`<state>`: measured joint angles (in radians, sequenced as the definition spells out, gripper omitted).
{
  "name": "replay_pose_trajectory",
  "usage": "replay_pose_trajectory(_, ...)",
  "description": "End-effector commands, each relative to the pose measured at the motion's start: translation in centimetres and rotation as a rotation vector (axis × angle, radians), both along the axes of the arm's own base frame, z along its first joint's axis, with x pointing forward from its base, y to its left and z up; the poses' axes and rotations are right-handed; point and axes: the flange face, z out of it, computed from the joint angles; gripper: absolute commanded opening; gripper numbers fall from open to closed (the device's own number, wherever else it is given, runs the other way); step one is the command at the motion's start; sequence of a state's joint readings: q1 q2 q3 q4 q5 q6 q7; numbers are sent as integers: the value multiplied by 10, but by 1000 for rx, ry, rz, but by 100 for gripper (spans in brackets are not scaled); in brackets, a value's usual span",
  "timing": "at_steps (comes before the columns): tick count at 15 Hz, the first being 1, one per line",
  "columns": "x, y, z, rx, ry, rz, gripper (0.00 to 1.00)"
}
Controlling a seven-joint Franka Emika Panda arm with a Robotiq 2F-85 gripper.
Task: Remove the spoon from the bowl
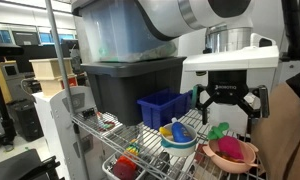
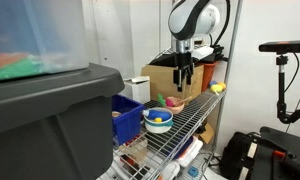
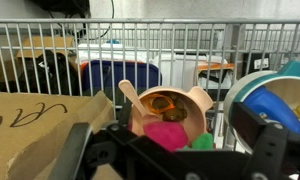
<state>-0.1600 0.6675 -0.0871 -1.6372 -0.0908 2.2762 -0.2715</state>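
The upper end of the handle (image 1: pixel 247 146) (image 3: pixel 130 92) of the tan spoon, above the rim of the tan-peach bowl, should be my gripper's next stop, and it should close there.
The tan-peach bowl (image 3: pixel 187 104) stands on the wire shelf, right below my gripper. It holds a pink item (image 3: pixel 166 134), a green item, an orange ring and brown pieces. The tan spoon (image 3: pixel 132 98) leans on the bowl's left rim with its handle pointing up and left. My gripper (image 3: pixel 168 152) is open and empty, its fingers spread to either side of the bowl. In both exterior views the gripper (image 1: pixel 230 102) (image 2: pixel 184 74) hangs a little above the bowl (image 1: pixel 230 154) (image 2: pixel 174 101). The spoon is in sight in the second exterior view, its handle sticking out over the bowl's rim.
A white and light-blue bowl (image 3: pixel 275 98) (image 1: pixel 178 136) (image 2: pixel 158 120) sits close beside the tan bowl. A cardboard box (image 3: pixel 40 125) (image 2: pixel 168 80) stands on its other side. A blue bin (image 1: pixel 162 107) and a large grey tote (image 1: pixel 130 80) are further along the wire shelf (image 2: pixel 195 122).
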Motion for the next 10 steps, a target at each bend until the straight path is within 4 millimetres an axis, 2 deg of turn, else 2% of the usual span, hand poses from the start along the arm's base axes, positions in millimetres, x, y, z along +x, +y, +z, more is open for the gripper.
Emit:
replay_pose_trajectory(1, 12, -12, -5, -2, 0, -5, 100)
replay_pose_trajectory(6, 21, -26, -11, -5, -10, -10, 100)
replay_pose_trajectory(10, 23, -28, -18, -6, -8, 1, 100)
